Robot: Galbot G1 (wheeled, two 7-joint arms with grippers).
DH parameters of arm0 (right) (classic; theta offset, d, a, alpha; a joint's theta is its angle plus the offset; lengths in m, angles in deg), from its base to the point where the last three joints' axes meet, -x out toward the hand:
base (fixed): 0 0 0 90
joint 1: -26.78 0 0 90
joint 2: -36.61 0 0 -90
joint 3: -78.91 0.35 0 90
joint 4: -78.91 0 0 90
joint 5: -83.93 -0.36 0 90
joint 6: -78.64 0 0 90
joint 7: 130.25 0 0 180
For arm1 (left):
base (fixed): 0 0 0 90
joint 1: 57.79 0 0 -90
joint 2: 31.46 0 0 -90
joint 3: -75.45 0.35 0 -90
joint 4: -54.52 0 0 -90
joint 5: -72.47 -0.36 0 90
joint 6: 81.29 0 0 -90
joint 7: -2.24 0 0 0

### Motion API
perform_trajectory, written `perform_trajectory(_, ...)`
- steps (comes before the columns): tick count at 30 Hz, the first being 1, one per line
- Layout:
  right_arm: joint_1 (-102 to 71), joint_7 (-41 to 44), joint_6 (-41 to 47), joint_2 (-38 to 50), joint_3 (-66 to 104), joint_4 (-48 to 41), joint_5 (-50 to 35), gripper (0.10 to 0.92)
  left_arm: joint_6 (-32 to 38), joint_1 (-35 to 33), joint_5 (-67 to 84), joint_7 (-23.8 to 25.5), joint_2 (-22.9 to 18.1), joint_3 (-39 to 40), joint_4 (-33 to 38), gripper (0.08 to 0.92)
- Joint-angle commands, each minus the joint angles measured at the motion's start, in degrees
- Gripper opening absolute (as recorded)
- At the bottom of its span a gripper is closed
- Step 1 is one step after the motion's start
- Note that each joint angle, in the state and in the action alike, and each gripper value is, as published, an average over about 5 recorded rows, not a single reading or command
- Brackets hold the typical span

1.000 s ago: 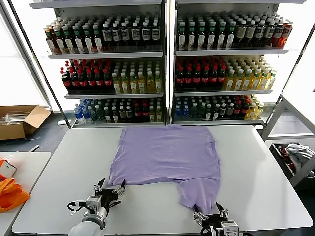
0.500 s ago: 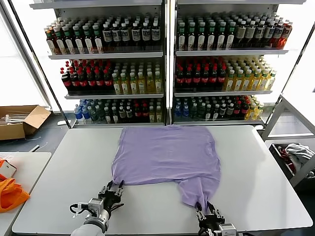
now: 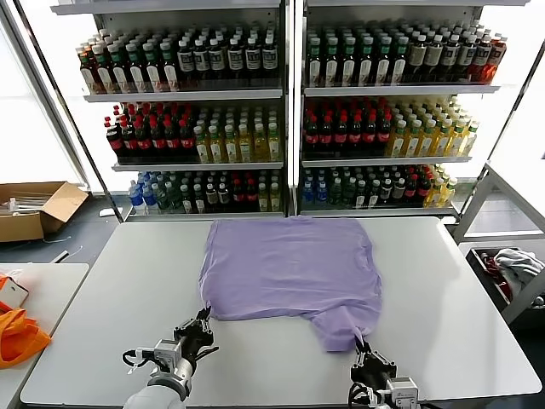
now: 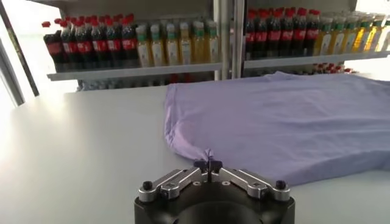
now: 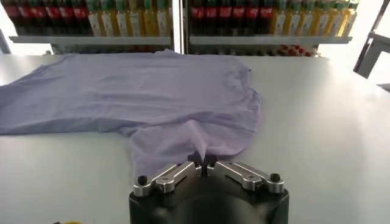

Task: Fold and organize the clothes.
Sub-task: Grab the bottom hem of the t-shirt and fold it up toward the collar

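I need to let go of the flap's tip, now near the table's front edge, on the lavender T-shirt with my right gripper, just inside the T-shirt's bin-side edge (image 3: pixel 354 247) (image 5: pixel 236 70) near the shelves.
A lavender T-shirt, the clothes (image 3: pixel 289 264), lies spread on the white table (image 3: pixel 111 290), its plain side up. My left gripper (image 3: pixel 202 322) is shut on the shirt's near left corner, and a small tuft of cloth (image 4: pixel 208 155) stands between its fingertips. Near the table's front edge my right gripper (image 3: pixel 364 350) is shut on the tip of the shirt's near right flap (image 5: pixel 201 149), which tapers into the jaws. In the left wrist view the clothes (image 4: pixel 286 122) stretch away from my left gripper (image 4: pixel 208 164); in the right wrist view they (image 5: pixel 140 91) fan out from my right gripper (image 5: pixel 202 162).
Shelves of bottled drinks (image 3: pixel 281 111) stand behind the table. A cardboard box (image 3: pixel 34 209) sits on the floor at far left, an orange fabric item (image 3: pixel 19 334) lies on a side table, and a bin with cloth (image 3: pixel 511 273) stands at right.
Both grippers went from open to shut on the shirt's near edge. The near left corner and the right flap have shifted slightly away from the front edge.
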Motion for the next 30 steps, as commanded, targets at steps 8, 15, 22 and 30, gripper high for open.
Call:
perform_trajectory(8,6.7,3.0,-3.4,-0.9,2.8,-0.8,1.7,0.121,5.0,5.0,3.9,-0.5,0.3,-0.5,-1.7,0.084)
perform_trajectory(15,17.5,3.9,-2.8,0.0,3.2,-7.1,-0.1,0.121,7.4,10.8,6.0,-0.8,0.6,0.3,-5.0,0.084)
perform_trajectory(22,26.7,4.5,-2.0,0.3,1.6,-17.2,-3.7,0.121,7.4,16.5,7.8,-1.4,1.1,1.5,-11.5,0.084)
perform_trajectory(30,33.5,5.3,-1.5,-0.2,-0.4,-25.8,-4.1,0.121,6.4,22.3,9.4,-2.0,1.5,2.8,-18.2,0.084)
